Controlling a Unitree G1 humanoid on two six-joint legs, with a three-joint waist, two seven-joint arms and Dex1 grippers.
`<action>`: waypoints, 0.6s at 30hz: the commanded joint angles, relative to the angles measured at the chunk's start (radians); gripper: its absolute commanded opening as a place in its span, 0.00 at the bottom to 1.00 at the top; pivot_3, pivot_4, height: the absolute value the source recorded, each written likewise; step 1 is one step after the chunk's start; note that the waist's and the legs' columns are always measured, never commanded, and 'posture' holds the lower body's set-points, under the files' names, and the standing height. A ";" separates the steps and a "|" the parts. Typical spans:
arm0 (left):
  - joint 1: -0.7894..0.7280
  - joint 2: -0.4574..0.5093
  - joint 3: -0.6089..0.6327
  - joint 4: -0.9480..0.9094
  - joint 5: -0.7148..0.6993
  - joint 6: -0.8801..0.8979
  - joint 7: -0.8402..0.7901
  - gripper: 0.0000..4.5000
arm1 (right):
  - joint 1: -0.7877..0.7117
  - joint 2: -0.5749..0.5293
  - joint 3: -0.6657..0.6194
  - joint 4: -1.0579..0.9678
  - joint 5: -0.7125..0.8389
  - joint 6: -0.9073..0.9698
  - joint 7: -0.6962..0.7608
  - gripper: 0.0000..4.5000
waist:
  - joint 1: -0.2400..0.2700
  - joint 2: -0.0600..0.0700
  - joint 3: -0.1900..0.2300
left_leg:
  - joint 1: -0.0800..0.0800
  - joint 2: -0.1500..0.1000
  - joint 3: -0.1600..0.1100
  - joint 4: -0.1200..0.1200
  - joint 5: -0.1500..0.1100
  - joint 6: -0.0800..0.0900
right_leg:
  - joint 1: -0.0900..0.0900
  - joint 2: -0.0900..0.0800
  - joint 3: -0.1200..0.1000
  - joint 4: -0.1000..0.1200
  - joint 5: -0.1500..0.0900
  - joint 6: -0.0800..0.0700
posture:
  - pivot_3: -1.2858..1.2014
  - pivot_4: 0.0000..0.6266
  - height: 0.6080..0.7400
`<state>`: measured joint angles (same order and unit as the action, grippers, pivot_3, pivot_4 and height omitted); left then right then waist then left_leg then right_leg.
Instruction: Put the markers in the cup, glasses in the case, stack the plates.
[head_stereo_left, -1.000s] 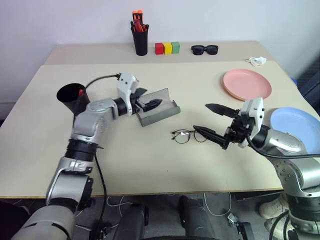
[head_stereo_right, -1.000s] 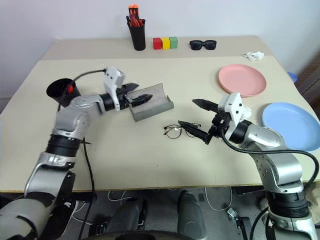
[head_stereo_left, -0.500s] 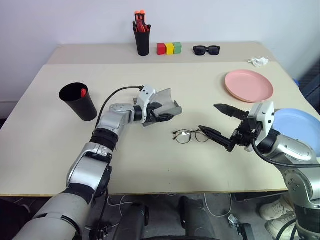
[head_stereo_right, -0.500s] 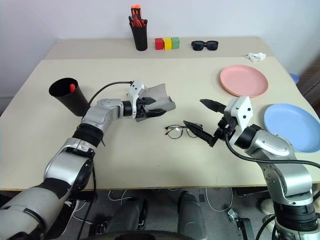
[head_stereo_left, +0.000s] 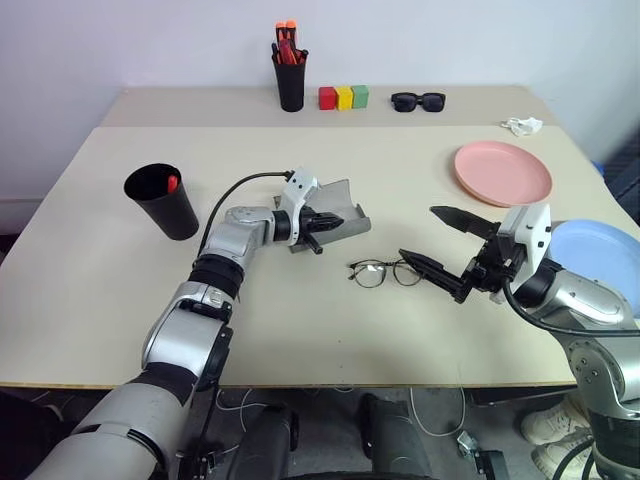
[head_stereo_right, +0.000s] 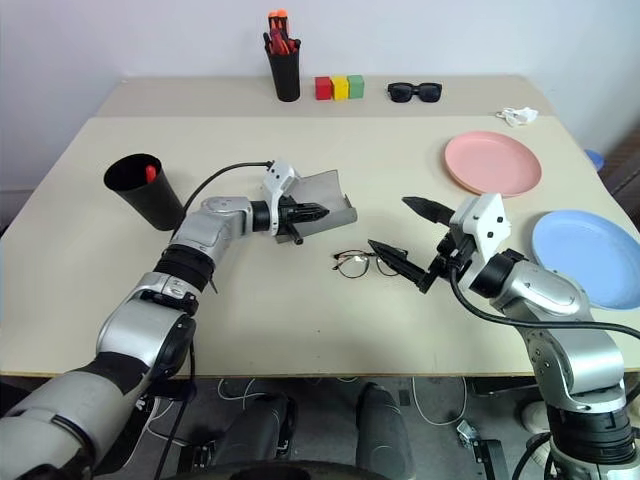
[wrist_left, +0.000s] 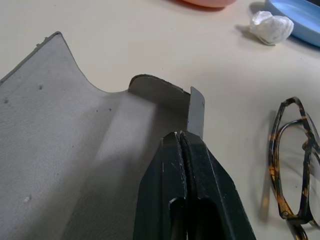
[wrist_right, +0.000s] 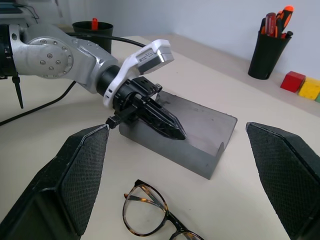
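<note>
I should open my left gripper, grip the case's front side (head_stereo_left: 347, 231) and pull the grey case square beside the glasses, because it lies crooked behind them.
The grey case (head_stereo_left: 338, 212) lies open at mid-table. My left gripper (head_stereo_left: 322, 222) is shut, its fingers (wrist_left: 179, 150) pressed together over the case's inner lining by the low front wall. The thin-framed glasses (head_stereo_left: 385, 272) rest on the table just in front of the case. My right gripper (head_stereo_left: 420, 233) stands open just right of them, one finger over the right-hand temple. A red marker (head_stereo_left: 172, 183) pokes out of the wide black cup (head_stereo_left: 163, 205) at the left. The pink plate (head_stereo_left: 502, 172) and the blue plate (head_stereo_left: 600, 250) lie apart at the right.
Along the back stand a taller black cup of orange-red pens (head_stereo_left: 290, 75), three coloured blocks (head_stereo_left: 343, 97) and black sunglasses (head_stereo_left: 419, 100). A crumpled white scrap (head_stereo_left: 521, 125) lies at the back right. A cable (head_stereo_left: 240, 185) arcs from my left wrist.
My left gripper has closed from wide open and sunk a little into the case, its elbow dropping toward the table. The right gripper has stayed put, open.
</note>
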<state>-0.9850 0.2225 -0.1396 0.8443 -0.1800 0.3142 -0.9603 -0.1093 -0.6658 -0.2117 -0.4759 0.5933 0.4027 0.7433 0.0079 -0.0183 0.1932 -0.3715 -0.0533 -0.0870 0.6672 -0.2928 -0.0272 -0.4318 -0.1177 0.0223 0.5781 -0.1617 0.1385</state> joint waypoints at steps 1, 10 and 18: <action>-0.036 0.060 0.025 0.006 0.001 -0.044 -0.095 0.01 | -0.017 0.001 -0.012 -0.017 0.002 -0.023 0.005 1.00 | -0.004 0.000 0.000 | 0.000 0.000 0.000 0.000 0.000 0.000 | 0.000 0.000 0.000 0.000 0.000 0.000 | 0.52 0.24 1.00; -0.085 0.149 0.064 0.102 -0.031 -0.019 -0.313 0.06 | -0.035 0.003 0.003 0.002 -0.009 -0.030 0.015 1.00 | -0.004 0.000 0.000 | -0.001 0.000 0.000 0.000 0.000 0.000 | -0.001 0.000 0.000 0.000 0.000 0.000 | 0.52 0.24 1.00; -0.097 0.082 0.112 0.132 -0.015 -0.037 -0.201 0.80 | -0.033 0.002 0.002 -0.004 -0.005 -0.023 0.022 1.00 | -0.004 0.000 0.000 | -0.001 0.000 0.000 0.000 0.000 0.000 | -0.001 0.000 0.000 0.000 0.000 0.000 | 0.52 0.24 1.00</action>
<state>-1.0675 0.3085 -0.0179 0.9736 -0.2131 0.2849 -1.1576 -0.1300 -0.6658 -0.1991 -0.4641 0.5794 0.3945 0.7622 0.0043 -0.0187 0.1934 -0.3721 -0.0534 -0.0872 0.6673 -0.2928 -0.0271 -0.4323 -0.1177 0.0222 0.5785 -0.1616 0.1386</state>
